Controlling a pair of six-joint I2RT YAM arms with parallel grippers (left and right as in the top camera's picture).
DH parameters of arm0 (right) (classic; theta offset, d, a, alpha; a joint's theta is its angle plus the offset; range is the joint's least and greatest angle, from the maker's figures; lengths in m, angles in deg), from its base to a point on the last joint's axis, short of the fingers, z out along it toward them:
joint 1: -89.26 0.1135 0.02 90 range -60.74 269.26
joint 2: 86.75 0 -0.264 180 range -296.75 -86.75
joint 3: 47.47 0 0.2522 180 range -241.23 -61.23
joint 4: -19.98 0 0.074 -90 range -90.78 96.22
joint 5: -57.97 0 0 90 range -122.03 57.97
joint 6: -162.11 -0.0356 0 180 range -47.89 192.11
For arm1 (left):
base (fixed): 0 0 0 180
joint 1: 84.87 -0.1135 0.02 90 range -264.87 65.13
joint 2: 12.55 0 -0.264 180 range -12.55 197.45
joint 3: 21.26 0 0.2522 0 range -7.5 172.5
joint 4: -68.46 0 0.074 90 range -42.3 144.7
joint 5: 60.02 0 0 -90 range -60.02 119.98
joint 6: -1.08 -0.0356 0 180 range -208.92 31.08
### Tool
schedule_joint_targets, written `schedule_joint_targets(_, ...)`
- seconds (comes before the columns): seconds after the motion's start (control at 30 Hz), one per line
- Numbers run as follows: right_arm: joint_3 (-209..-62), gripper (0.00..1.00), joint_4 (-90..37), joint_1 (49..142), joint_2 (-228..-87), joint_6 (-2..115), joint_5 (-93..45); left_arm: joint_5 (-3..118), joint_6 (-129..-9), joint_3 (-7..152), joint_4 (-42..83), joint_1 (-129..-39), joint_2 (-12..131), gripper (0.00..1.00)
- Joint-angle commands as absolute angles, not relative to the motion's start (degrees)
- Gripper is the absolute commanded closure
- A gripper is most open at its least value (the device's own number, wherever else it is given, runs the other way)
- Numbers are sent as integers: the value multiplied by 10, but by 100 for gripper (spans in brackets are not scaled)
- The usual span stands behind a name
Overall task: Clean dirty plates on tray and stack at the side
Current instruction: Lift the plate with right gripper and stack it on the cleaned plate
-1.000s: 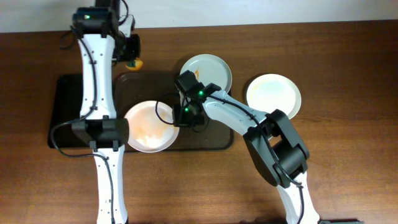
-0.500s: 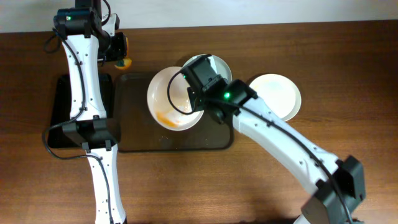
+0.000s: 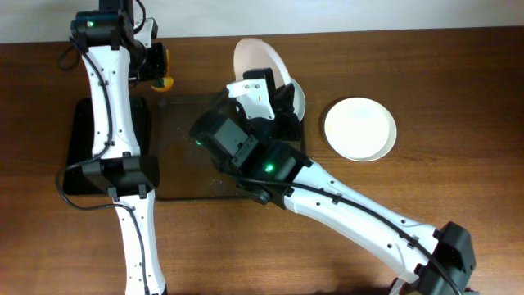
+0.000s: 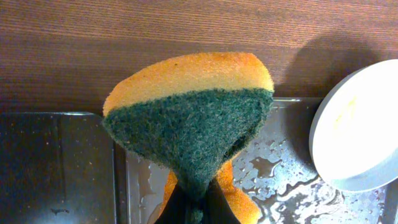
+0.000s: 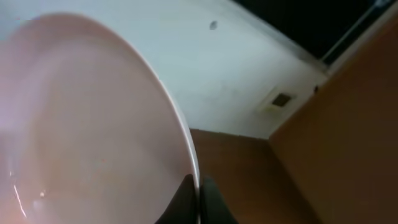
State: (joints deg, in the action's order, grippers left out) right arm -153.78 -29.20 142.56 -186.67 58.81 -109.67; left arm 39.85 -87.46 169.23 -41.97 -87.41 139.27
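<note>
I need to use my right gripper to set the pale plate free on top of the clean white plate point(image 3: 360, 129) that is beside the tray.
My right gripper point(image 5: 199, 198) is shut on the rim of a pale plate point(image 5: 81, 124). It holds the plate up on edge above the back of the tray, as the overhead view point(image 3: 252, 59) shows. My right arm point(image 3: 270, 164) is raised high over the wet dark tray point(image 3: 176, 152). A second plate point(image 3: 298, 100) lies mostly hidden under the arm at the tray's back right corner; it also shows in the left wrist view point(image 4: 357, 134). My left gripper point(image 4: 196, 208) is shut on an orange and green sponge point(image 4: 193, 118) at the tray's back left corner point(image 3: 164, 80).
A clean white plate point(image 3: 360, 129) lies on the wooden table right of the tray. A black mat point(image 3: 82, 152) lies left of the tray. The tray point(image 4: 280, 180) is covered with water drops.
My right arm has lifted the plate off the tray, swung it toward the back and tipped it up on edge. My left gripper with the sponge moved left earlier and now holds still.
</note>
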Motion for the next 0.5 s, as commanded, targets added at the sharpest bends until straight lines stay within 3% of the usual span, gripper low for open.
schedule_joint_targets(0.0, -1536, 96, -261, 1430, -1854, 631, -1148, 408, -881, 1694, -420, -872, 1384, 99)
schedule_joint_targets(0.1, -1536, 96, -259, 1430, -1854, 632, -1142, 408, -881, 1694, -420, -872, 1384, 99)
schedule_joint_targets(0.2, -1536, 96, -280, 1428, -1854, 629, -1044, 408, -881, 1694, -420, -872, 1384, 99)
schedule_joint_targets(0.33, -1536, 96, -378, 1381, -1845, 514, -829, 408, -881, 1694, -420, -872, 1384, 99)
schedule_joint_targets(0.47, -1536, 96, -425, 1249, -1821, 502, -565, 408, -881, 1694, -420, -872, 1384, 99)
